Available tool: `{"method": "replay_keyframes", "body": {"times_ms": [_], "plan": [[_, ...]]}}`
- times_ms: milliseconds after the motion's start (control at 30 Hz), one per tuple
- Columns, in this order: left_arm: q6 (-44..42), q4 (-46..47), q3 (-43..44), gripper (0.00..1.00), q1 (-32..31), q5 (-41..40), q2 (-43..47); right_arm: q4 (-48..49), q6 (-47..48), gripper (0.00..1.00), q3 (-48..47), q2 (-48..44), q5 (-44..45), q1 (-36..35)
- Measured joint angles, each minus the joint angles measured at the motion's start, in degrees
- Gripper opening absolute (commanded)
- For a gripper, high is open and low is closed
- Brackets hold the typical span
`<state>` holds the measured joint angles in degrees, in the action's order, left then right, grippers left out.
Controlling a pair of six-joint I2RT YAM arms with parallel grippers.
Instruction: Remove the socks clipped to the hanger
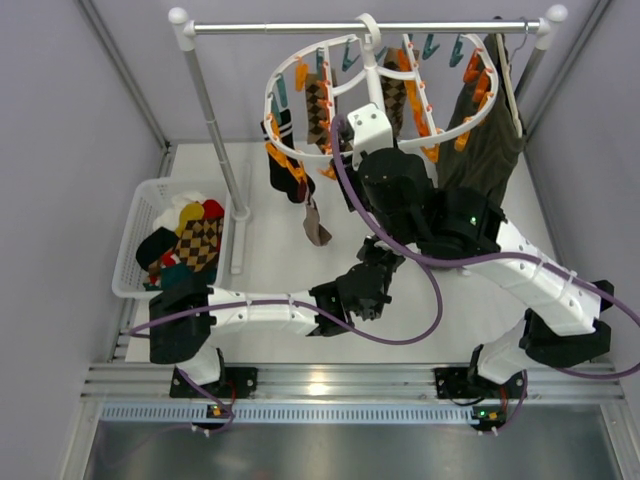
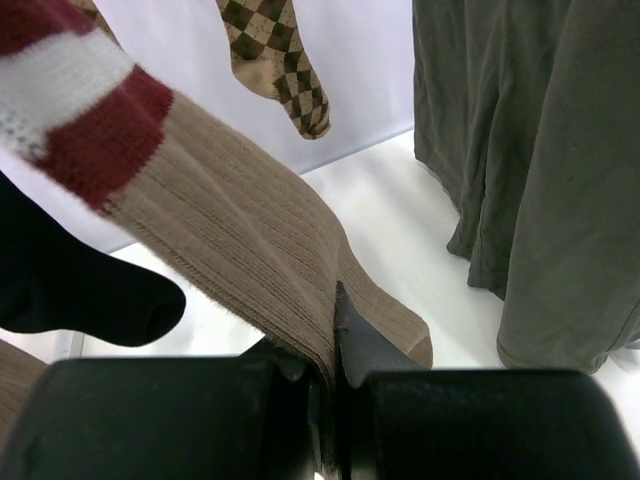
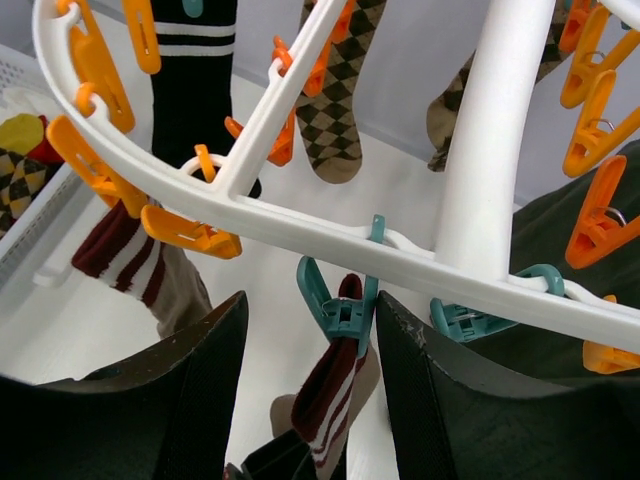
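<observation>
Next, I let go of the brown sock with my left gripper in the white basket (image 1: pixel 179 230), between the black sock and the yellow sock.
The white hanger (image 1: pixel 282 82) hangs from a rail, with orange and teal pegs; its crossbars show in the right wrist view (image 3: pixel 300 225). My right gripper (image 3: pixel 312 297) is open, its jaws on either side of a teal peg (image 3: pixel 345 300) that clips the maroon-white cuff of a brown sock (image 3: pixel 335 400). My left gripper (image 2: pixel 330 340) (image 1: pixel 378 258) is shut on that brown ribbed sock (image 2: pixel 240 240) lower down. In the top view it sits under the right arm. Argyle socks (image 1: pixel 318 110), a black sock (image 1: pixel 283 170) and another striped brown sock (image 3: pixel 130 260) stay clipped.
A dark olive garment (image 1: pixel 490 140) hangs on a cream coat hanger (image 1: pixel 512 85) at the right of the rail (image 1: pixel 300 27). A white basket (image 1: pixel 137 235) holding several socks stands at the left. The rack's post (image 1: pixel 215 120) stands beside it.
</observation>
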<state>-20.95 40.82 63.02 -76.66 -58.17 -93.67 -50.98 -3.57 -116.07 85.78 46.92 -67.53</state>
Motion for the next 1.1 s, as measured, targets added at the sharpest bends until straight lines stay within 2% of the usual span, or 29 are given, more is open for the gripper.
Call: {"method": "replay_keyframes", "body": {"times_ms": [500, 700, 800, 833, 1100], "plan": [[0.0, 0.0, 0.0, 0.00, -0.2, 0.1, 0.0, 5.2, 4.4, 0.48, 4.4, 0.0, 3.0, 1.7], [0.0, 0.0, 0.0, 0.00, -0.3, 0.1, 0.0, 8.5, 6.1, 0.38, 5.8, -0.1, 4.1, 1.7], [0.0, 0.0, 0.0, 0.00, -0.3, 0.2, 0.0, 9.4, 7.0, 0.25, 6.3, -0.1, 4.7, 1.7], [0.0, 0.0, 0.0, 0.00, -0.3, 0.2, 0.0, 9.9, 7.2, 0.17, 6.6, -0.1, 4.9, 1.7], [2.9, 0.2, -1.1, 0.00, -0.3, 0.9, 0.1, 12.1, 7.5, 0.15, 7.0, -0.2, 5.6, 1.7]]}}
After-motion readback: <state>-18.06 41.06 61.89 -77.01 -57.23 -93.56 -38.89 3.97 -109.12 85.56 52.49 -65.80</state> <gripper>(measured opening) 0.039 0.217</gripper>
